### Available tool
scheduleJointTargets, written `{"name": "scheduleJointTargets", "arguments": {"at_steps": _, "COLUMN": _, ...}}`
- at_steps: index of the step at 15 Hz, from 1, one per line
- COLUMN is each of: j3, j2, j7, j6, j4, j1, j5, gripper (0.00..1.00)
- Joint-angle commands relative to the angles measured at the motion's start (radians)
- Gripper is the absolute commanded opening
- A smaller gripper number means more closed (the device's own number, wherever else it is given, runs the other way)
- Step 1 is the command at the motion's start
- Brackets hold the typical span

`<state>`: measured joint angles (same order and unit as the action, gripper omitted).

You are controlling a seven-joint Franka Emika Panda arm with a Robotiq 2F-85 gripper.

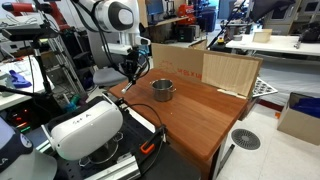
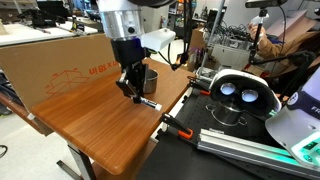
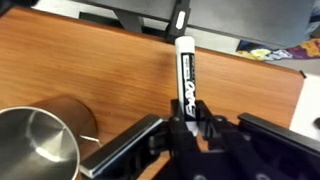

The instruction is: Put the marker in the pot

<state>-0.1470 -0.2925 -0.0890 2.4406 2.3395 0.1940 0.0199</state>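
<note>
My gripper needs to let go of the marker inside the empty steel pot (image 1: 163, 88) (image 3: 36, 148) that stands on the wooden table.
The marker (image 3: 184, 75) is a slim white stick with black print and a dark cap. It is held above the wooden table, pointing away from me in the wrist view, and shows as a small white stick in an exterior view (image 2: 148, 102). My gripper (image 3: 188, 128) is a little above the table with its jaws closed around the marker's near end. It also shows in both exterior views (image 2: 132, 92) (image 1: 130, 73). The shiny steel pot (image 3: 35, 140) stands close beside the gripper, empty, and appears in both exterior views (image 1: 163, 90) (image 2: 149, 76).
A cardboard wall (image 1: 228, 72) stands along the back of the wooden table (image 1: 190, 120). A white headset-like casing (image 1: 85, 128) and black cables with an orange-tipped piece (image 1: 146, 146) lie off the table's end. Another cardboard sheet (image 2: 60, 60) lines the table's far side.
</note>
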Motion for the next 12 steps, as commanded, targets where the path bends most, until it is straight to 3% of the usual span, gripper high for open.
{"name": "scheduleJointTargets", "arguments": {"at_steps": 1, "j3": -0.014, "j2": 0.134, "j7": 0.023, "j6": 0.086, "j4": 0.108, "j1": -0.020, "j5": -0.051, "gripper": 0.05}}
{"name": "scheduleJointTargets", "arguments": {"at_steps": 12, "j3": 0.049, "j2": 0.465, "j7": 0.023, "j6": 0.235, "j4": 0.232, "j1": -0.066, "j5": -0.128, "gripper": 0.05}}
